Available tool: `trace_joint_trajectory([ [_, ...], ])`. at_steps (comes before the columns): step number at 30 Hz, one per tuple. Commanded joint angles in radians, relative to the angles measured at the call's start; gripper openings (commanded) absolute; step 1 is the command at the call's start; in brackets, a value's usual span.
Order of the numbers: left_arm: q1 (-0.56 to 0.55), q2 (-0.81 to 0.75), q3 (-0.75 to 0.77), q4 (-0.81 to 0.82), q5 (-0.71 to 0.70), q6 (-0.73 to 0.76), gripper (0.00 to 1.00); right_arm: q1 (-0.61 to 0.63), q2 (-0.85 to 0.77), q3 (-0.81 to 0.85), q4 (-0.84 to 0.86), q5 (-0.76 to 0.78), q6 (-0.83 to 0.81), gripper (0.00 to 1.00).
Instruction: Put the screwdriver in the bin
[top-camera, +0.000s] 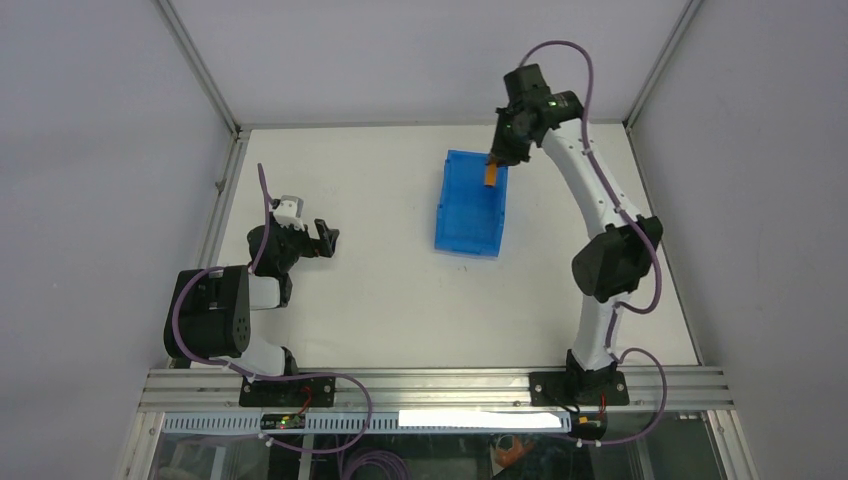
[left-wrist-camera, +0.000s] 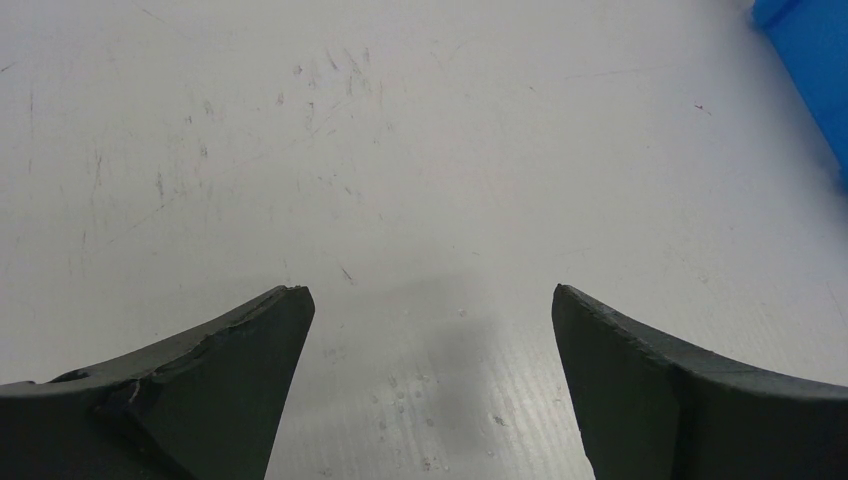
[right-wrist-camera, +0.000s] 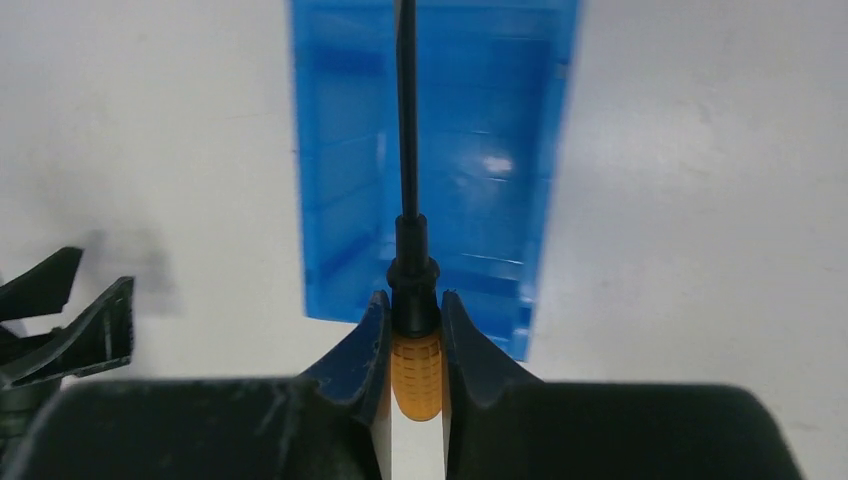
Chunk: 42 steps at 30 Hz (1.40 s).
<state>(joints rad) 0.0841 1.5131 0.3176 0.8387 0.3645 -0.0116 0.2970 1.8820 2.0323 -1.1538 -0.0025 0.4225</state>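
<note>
I will use my right gripper to set the screwdriver down lengthwise on the middle of the blue bin's bottom (top-camera: 471, 209) (right-wrist-camera: 458, 135).
The blue bin (top-camera: 470, 205) stands on the white table, back of centre. My right gripper (top-camera: 497, 160) is shut on the screwdriver (top-camera: 491, 173), holding its orange handle (right-wrist-camera: 417, 372) above the bin's far right corner. In the right wrist view the thin dark shaft (right-wrist-camera: 406, 110) points out over the bin (right-wrist-camera: 480, 130) below. My left gripper (top-camera: 328, 238) is open and empty over bare table at the left; its fingers (left-wrist-camera: 230, 370) stand wide apart, with the bin's corner (left-wrist-camera: 815, 60) at the top right of that view.
A metal frame rail (top-camera: 225, 190) runs along the table's left edge, another along the near edge (top-camera: 430, 385). Grey walls close in the back and sides. The left arm's gripper shows at the lower left of the right wrist view (right-wrist-camera: 60, 320).
</note>
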Motion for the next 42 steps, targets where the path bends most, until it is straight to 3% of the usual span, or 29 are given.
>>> trace_joint_trajectory([
  [1, -0.009, -0.001, 0.02, 0.072, -0.007, 0.001, 0.99, 0.12, 0.112, 0.201, -0.006, -0.027, 0.064, 0.0],
  [6, -0.01, -0.001, 0.02, 0.071, -0.009, 0.001, 0.99, 0.183, 0.204, 0.276, -0.009, 0.062, 0.072, 0.0],
  [15, -0.009, -0.001, 0.021, 0.071, -0.008, 0.001, 0.99, 0.195, 0.185, -0.122, 0.231, 0.122, 0.103, 0.0],
  [23, -0.009, 0.0, 0.02, 0.072, -0.007, 0.001, 0.99, 0.195, 0.303, -0.169, 0.265, 0.151, 0.093, 0.01],
  [28, -0.01, 0.0, 0.02, 0.072, -0.009, 0.001, 0.99, 0.194, 0.289, -0.212, 0.298, 0.198, 0.117, 0.32],
  [30, -0.01, -0.001, 0.02, 0.072, -0.009, 0.001, 0.99, 0.194, 0.283, -0.213, 0.296, 0.204, 0.119, 0.39],
  [42, -0.01, -0.001, 0.02, 0.072, -0.008, 0.001, 0.99, 0.22, 0.074, -0.164, 0.267, 0.263, 0.072, 0.42],
])
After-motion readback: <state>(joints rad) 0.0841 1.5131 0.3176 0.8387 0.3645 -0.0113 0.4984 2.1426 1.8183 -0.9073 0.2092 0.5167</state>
